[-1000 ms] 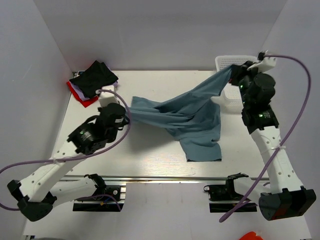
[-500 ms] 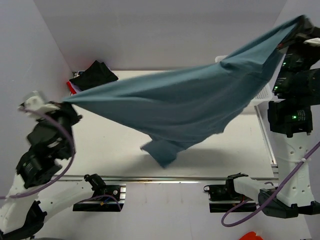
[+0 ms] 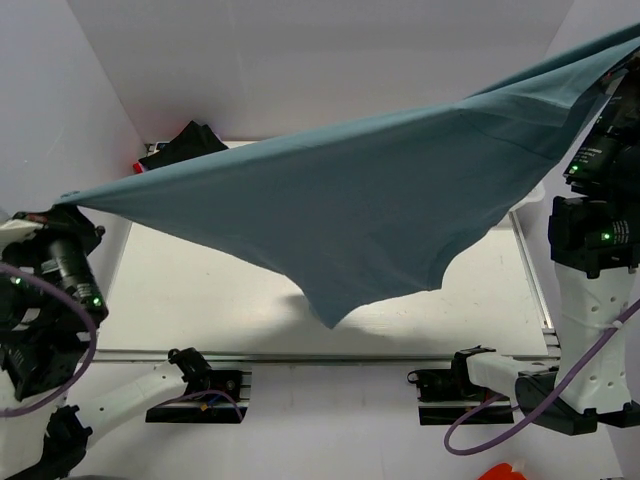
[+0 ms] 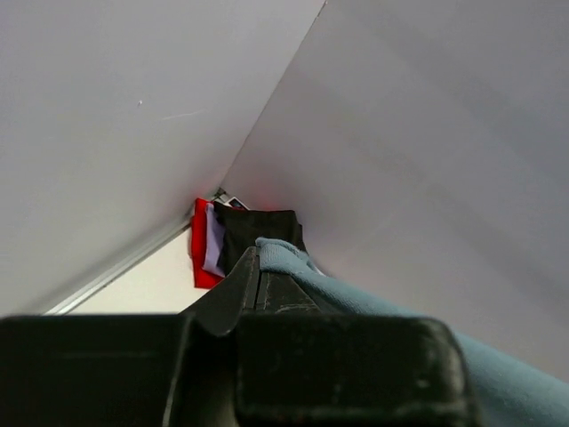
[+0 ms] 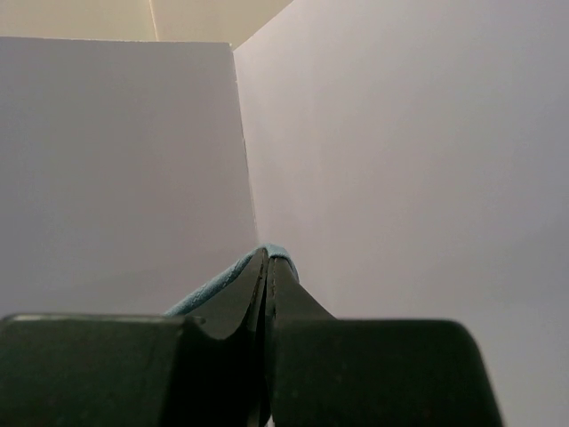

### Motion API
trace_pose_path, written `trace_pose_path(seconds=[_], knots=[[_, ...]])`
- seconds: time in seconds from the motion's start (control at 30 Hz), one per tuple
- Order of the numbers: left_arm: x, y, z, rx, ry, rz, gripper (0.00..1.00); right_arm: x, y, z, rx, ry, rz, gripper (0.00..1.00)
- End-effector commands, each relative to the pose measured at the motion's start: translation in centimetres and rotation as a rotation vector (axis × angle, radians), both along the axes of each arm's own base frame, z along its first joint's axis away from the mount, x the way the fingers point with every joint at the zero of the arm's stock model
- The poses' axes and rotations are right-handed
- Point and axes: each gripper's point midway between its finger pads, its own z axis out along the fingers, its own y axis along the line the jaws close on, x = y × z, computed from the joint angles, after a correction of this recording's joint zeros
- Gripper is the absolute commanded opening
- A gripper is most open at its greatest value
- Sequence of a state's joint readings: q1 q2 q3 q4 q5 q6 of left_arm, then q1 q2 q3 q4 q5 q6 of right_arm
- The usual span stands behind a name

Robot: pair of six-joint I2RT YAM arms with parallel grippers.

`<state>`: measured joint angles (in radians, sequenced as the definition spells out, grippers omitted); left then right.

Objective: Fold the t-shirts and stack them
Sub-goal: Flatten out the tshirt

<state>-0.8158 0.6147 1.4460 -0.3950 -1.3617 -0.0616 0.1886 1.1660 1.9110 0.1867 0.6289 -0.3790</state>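
Observation:
Next, my left gripper lets go of the blue-teal t-shirt's corner on the white table [image 3: 244, 170] beside the black t-shirt.
A large blue-teal t-shirt [image 3: 370, 200] hangs stretched in the air across the whole table, a loose corner drooping toward the front. My left gripper [image 3: 62, 208] is shut on its left end, raised high at the far left; in the left wrist view that gripper [image 4: 258, 253] pinches a fold of the teal cloth [image 4: 289, 258]. My right gripper [image 5: 268, 253] is shut on the other end [image 5: 222, 280], raised high at the top right. A pile with a black t-shirt [image 3: 185, 140] over red [image 4: 200, 253] and lavender [image 4: 213, 249] ones lies in the back left corner.
The white table [image 3: 200, 290] lies below the cloth, with a metal rail [image 3: 300, 355] along its near edge. White walls close in on the left, back and right. The right arm [image 3: 600, 230] stands upright beside the table's right edge.
Both arms have pulled apart and upward: the shirt went from lying bunched on the table to hanging taut in the air. The left gripper swung out to the far left.

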Motion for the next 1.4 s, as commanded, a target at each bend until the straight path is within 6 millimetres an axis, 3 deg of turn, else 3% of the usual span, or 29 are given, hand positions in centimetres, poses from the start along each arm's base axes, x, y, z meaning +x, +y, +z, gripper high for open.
trace_pose_path(seconds=[0.0, 0.13, 0.2, 0.27, 0.3, 0.33, 0.43, 0.47, 0.5, 0.57, 0.6, 0.63, 0.73, 0.8, 0.83, 0.87, 0.9, 0.93, 1.0, 1.03, 1.23, 1.27, 1.33, 1.37], knots=[[0.4, 0.0, 0.8, 0.033, 0.053, 0.068, 0.0, -4.3, -1.6, 1.7, 0.035, -0.083, -0.049, 0.0], [2.5, -2.1, 1.1, 0.1, 0.093, 0.082, 0.0, -1.2, -0.6, -0.4, 0.011, -0.012, -0.019, 0.0], [4.6, -4.5, 1.2, 0.163, 0.096, 0.05, 0.0, 1.3, -0.4, -1.8, 0.021, 0.034, -0.02, 0.0], [5.9, -5.9, 1.0, 0.184, 0.106, 0.055, 0.0, 5.3, 0.4, -4.7, 0.014, 0.119, -0.013, 0.0], [6.9, -6.6, 0.4, 0.208, 0.121, 0.064, 0.0, 6.3, 0.6, -5.4, 0.023, 0.131, -0.007, 0.0], [8.5, -7.9, -0.4, 0.255, 0.16, 0.076, 0.0, 8.9, 1.0, -7.9, 0.02, 0.189, -0.005, 0.0], [11.0, -9.7, -1.4, 0.327, 0.197, 0.109, 0.0, 12.8, 1.6, -11.5, 0.028, 0.25, 0.0, 0.0], [12.8, -11.1, -2.3, 0.381, 0.228, 0.114, 0.0, 13.8, 1.7, -12.8, 0.029, 0.279, -0.006, 0.0], [13.4, -11.1, -2.4, 0.393, 0.229, 0.143, 0.0, 15.7, 2.0, -14.3, 0.02, 0.321, -0.011, 0.0], [15.5, -10.9, -3.2, 0.421, 0.264, 0.208, 0.0, 16.6, 1.8, -14.7, 0.023, 0.343, -0.04, 0.0], [15.8, -10.5, -2.8, 0.402, 0.247, 0.233, 0.0, 18.0, 1.6, -15.6, 0.018, 0.379, -0.067, 0.0], [16.1, -10.1, -2.7, 0.409, 0.257, 0.255, 0.0, 18.1, 1.4, -15.5, 0.013, 0.386, -0.085, 0.0], [16.1, -8.3, -1.3, 0.387, 0.241, 0.307, 0.0, 18.1, 1.1, -15.2, 0.013, 0.398, -0.103, 0.0], [15.8, -7.6, -0.2, 0.373, 0.213, 0.312, 0.0, 17.3, 1.0, -14.7, 0.021, 0.383, -0.093, 0.0], [15.7, -7.5, -0.4, 0.395, 0.244, 0.302, 0.0, 15.9, 1.1, -13.4, 0.021, 0.35, -0.074, 0.0], [15.1, -7.3, 0.8, 0.364, 0.193, 0.281, 0.0, 15.7, 1.2, -13.6, 0.031, 0.356, -0.061, 0.0], [14.8, -6.9, 0.7, 0.364, 0.2, 0.285, 0.0, 15.3, 1.1, -13.6, 0.033, 0.354, -0.057, 0.0], [14.4, -6.7, 1.3, 0.368, 0.192, 0.274, 0.0, 13.4, 1.0, -12.2, 0.036, 0.317, -0.04, 0.0], [12.9, -5.7, 2.4, 0.355, 0.161, 0.274, 0.0, 12.4, 1.1, -11.9, 0.036, 0.318, -0.03, 0.0], [12.3, -5.3, 2.8, 0.349, 0.15, 0.278, 0.0, 10.5, 0.7, -10.6, 0.044, 0.28, -0.029, 0.0], [7.3, -2.2, 5.8, 0.309, 0.059, 0.293, 0.0, 4.1, -0.5, -7.0, 0.05, 0.177, -0.038, 0.0], [6.0, -1.4, 6.3, 0.304, 0.039, 0.29, 0.0, 1.4, -0.9, -5.4, 0.056, 0.124, -0.031, 0.0], [4.4, -0.5, 7.3, 0.274, -0.006, 0.282, 0.0, 0.2, -0.9, -5.0, 0.052, 0.119, -0.018, 0.0], [4.1, -0.3, 7.1, 0.289, 0.017, 0.272, 0.0, -2.2, -1.3, -4.2, 0.059, 0.084, -0.015, 0.0]])
